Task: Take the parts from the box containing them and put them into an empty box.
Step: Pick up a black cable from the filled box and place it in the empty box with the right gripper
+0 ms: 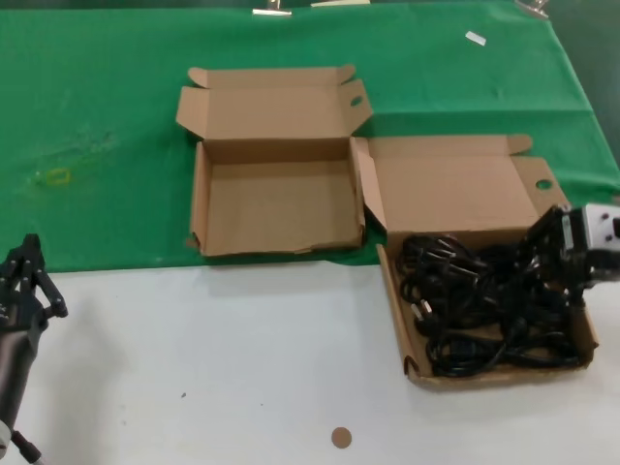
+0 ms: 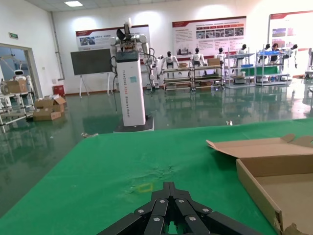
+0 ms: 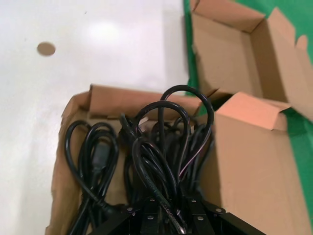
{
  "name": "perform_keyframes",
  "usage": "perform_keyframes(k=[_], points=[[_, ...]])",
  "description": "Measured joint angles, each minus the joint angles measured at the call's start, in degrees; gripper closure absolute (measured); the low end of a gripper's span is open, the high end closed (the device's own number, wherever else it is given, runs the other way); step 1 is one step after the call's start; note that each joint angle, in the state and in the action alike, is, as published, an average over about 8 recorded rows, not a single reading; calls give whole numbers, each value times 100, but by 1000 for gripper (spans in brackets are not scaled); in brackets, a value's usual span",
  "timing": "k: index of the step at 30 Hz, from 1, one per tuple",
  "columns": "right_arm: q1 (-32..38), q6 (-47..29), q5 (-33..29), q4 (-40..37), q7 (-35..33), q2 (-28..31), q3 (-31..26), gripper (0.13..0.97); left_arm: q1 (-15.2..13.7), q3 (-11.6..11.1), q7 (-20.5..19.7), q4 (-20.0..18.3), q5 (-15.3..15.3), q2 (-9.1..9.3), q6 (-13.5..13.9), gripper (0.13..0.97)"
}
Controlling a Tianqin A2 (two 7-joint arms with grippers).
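Observation:
My right gripper is going to let go of the black cord bundle on the middle of the empty box's bottom (image 1: 273,198) (image 3: 223,55).
The black power cords (image 1: 475,310) lie in looped bundles in the right-hand brown box (image 1: 484,376), whose lid stands open behind it. My right gripper (image 1: 550,254) is down among the cords at that box's right side. In the right wrist view its fingers (image 3: 168,203) close around a bundle of cord loops (image 3: 166,132) that bunch together at the jaws. The empty box (image 1: 276,208) with a ragged front wall sits to the left on the green cloth; it also shows in the right wrist view (image 3: 220,54). My left gripper (image 1: 29,262) is shut and empty at the table's front left.
The right-hand box straddles the edge between the green cloth (image 1: 107,116) and the white tabletop (image 1: 223,358). A small brown disc (image 1: 340,437) lies on the white surface near the front. A white tag (image 1: 475,38) lies far back on the cloth.

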Motion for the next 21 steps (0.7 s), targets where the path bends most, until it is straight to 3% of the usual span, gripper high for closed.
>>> perform_keyframes(k=[10,21], points=[[674,-405,-160,69,318,-218,-13,890,0,0,0,0,0,0,0,953],[1455,-421,-673,-210,450,-1096,-353,892,0,0,0,0,0,0,0,953]])
